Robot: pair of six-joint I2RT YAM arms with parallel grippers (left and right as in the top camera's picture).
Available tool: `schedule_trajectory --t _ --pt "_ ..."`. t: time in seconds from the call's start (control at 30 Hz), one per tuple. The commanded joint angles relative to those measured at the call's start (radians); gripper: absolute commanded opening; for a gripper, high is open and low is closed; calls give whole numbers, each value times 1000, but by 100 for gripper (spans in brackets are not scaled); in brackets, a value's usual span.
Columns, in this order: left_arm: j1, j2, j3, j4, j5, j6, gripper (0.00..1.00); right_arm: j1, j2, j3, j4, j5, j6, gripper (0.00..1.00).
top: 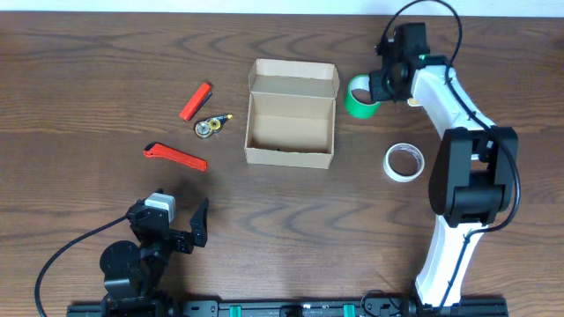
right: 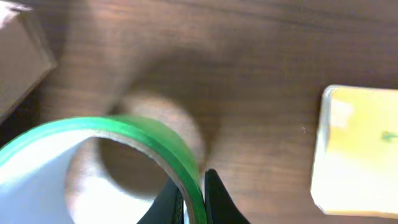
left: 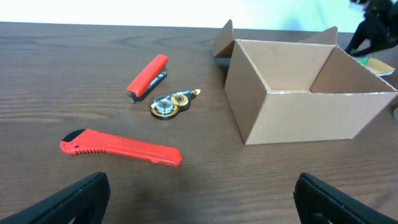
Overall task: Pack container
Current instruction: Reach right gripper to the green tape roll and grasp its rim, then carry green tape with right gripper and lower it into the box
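My right gripper will let go of the green tape roll over the tan cardboard container's bottom, toward its left side (top: 280, 131). The roll is now held above the table.
The tan cardboard container (top: 291, 123) stands open at the table's middle, its flap lid folded back; it also shows in the left wrist view (left: 305, 93). My right gripper (top: 377, 88) is shut on the wall of a green tape roll (top: 357, 99), just right of the container; the right wrist view shows the fingers (right: 194, 199) pinching the green tape roll (right: 124, 134) above the table. My left gripper (top: 189, 231) is open and empty near the front left edge, its fingers (left: 199, 199) wide apart.
A red utility knife (top: 176, 156), a red stapler (top: 196, 100) and a small gold-and-silver tape dispenser (top: 210, 126) lie left of the container. A white tape roll (top: 404, 162) lies to its right. A yellow pad (right: 360, 152) lies beside the green roll.
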Motion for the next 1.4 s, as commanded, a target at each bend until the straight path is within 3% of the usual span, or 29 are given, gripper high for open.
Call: schedule_trajectory --t 0.0,0.17,0.33,0.7,0.87,1.37 --pt "-4 -5 -21 -4 11 -14 95 37 -103 165 -100 2 6 1" --pt "-4 -5 -21 -4 11 -14 95 109 -216 328 -262 0 7 1" --pt "-4 -5 -21 -4 11 -14 95 245 -302 341 -293 -5 111 1" --pt "-4 -5 -21 -4 11 -14 95 518 -163 340 -404 251 486 1" --pt "-4 -5 -21 -4 11 -14 95 554 -73 340 -441 253 586 1" --pt "-4 -5 -21 -4 11 -14 96 546 13 339 -436 280 617 1"
